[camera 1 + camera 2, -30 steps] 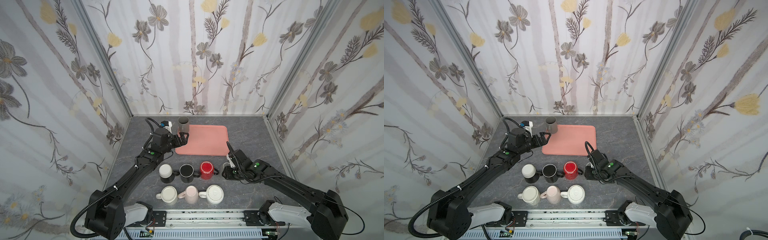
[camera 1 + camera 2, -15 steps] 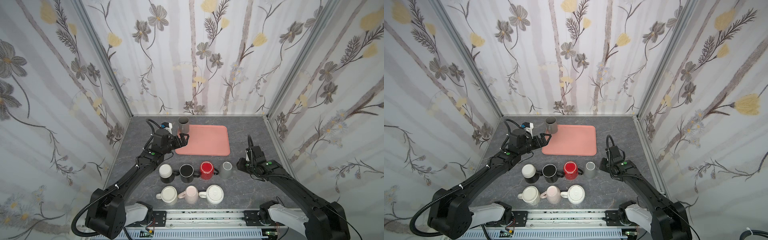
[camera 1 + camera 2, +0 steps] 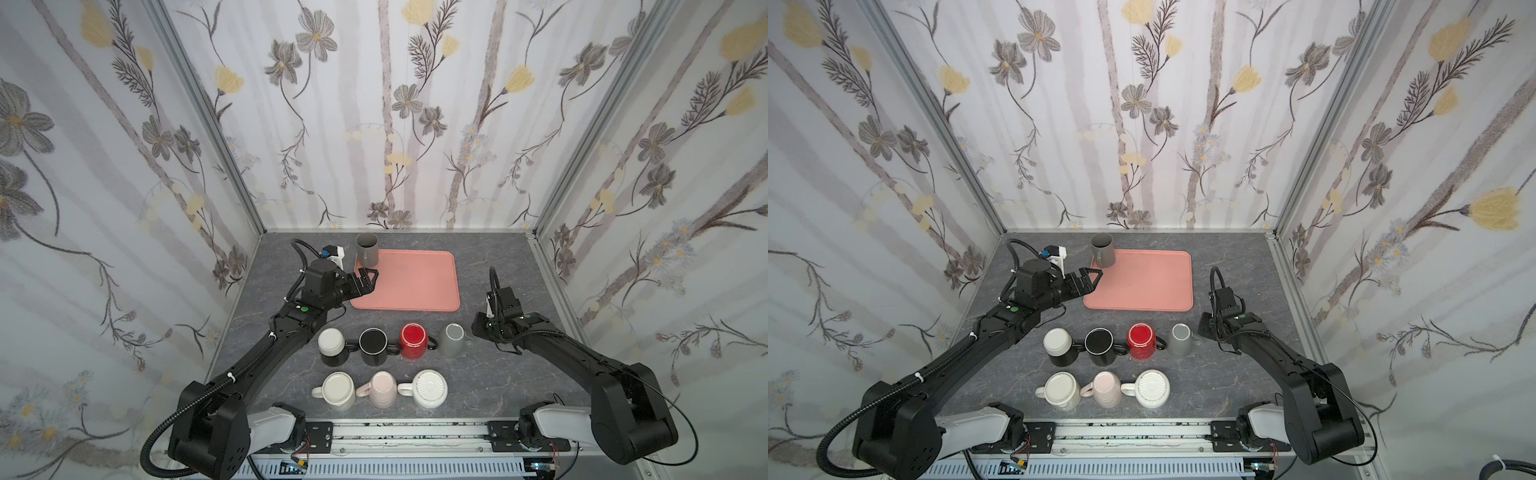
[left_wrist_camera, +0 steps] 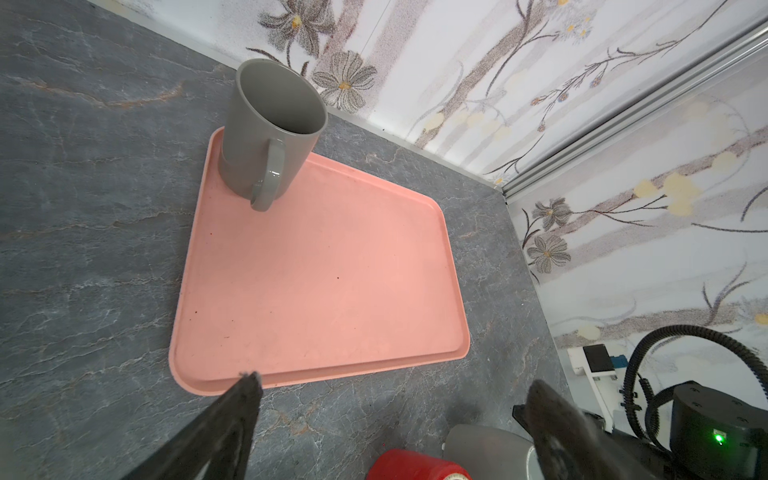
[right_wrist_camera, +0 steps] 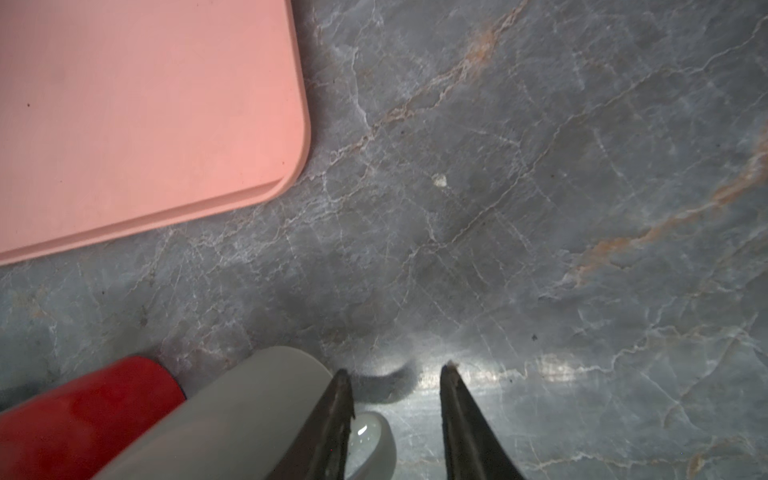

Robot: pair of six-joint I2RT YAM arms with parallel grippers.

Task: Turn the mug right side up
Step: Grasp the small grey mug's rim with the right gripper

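The grey mug is upside down, so next my right gripper picks it up by its handle [image 5: 384, 449], tips it and passes it to my left gripper.
A grey mug [image 3: 453, 338] [image 3: 1180, 338] stands upside down at the right end of the back row, handle toward the right. My right gripper [image 3: 477, 330] [image 5: 395, 369] is low beside it, open. One finger sits close to the mug's handle [image 5: 374, 432], not yet through it. The other finger is outside the handle, with a gap showing. My left gripper [image 3: 368, 276] [image 4: 392, 382] is wide open and holds nothing, by the left edge of the pink tray [image 3: 415, 291]. A second grey mug [image 3: 368, 249] [image 4: 270, 133] stands upright on the tray's back left corner.
Red [image 3: 413, 340], black [image 3: 372, 341] and white-bottomed black [image 3: 331, 341] mugs stand upside down left of the grey mug. Cream [image 3: 337, 388], pink [image 3: 382, 388] and white [image 3: 430, 388] mugs form the front row. Walls close in on three sides.
My right gripper drew back to the right, uncovering the grey mug, then stayed just right of it with the jaws narrowing. The left arm has barely moved.
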